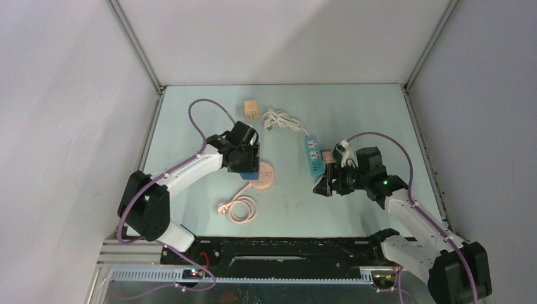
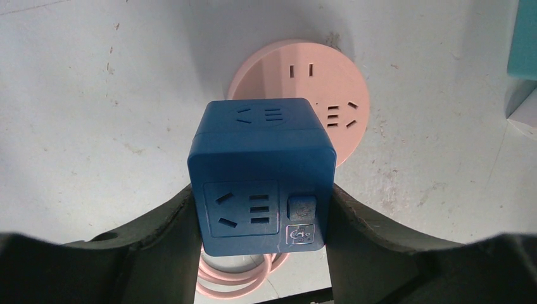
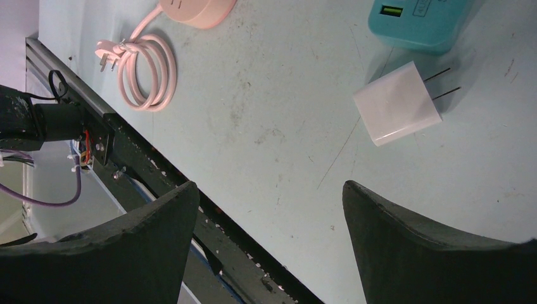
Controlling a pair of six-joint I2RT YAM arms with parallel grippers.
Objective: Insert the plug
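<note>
The robot's left gripper needs to release the blue cube socket adapter on the cord side of the round pink power socket (image 1: 256,171) (image 2: 272,130).
My left gripper (image 1: 248,166) is shut on a blue cube socket adapter (image 1: 249,173) and holds it over the near-left part of a round pink power socket (image 1: 266,175). In the left wrist view the cube (image 2: 261,183) sits squeezed between both fingers (image 2: 158,244), with the pink socket (image 2: 329,88) behind it, its slots showing. My right gripper (image 1: 324,183) is open and empty. A white charger plug (image 3: 398,103) with two prongs lies on the table beyond it, next to the teal power strip (image 3: 421,22).
The teal power strip (image 1: 313,155) lies mid-table. A beige cube adapter (image 1: 251,109) and a coiled white cable (image 1: 282,120) lie at the back. The pink socket's coiled cord (image 1: 239,209) lies near the front rail (image 1: 278,244). Side walls enclose the table.
</note>
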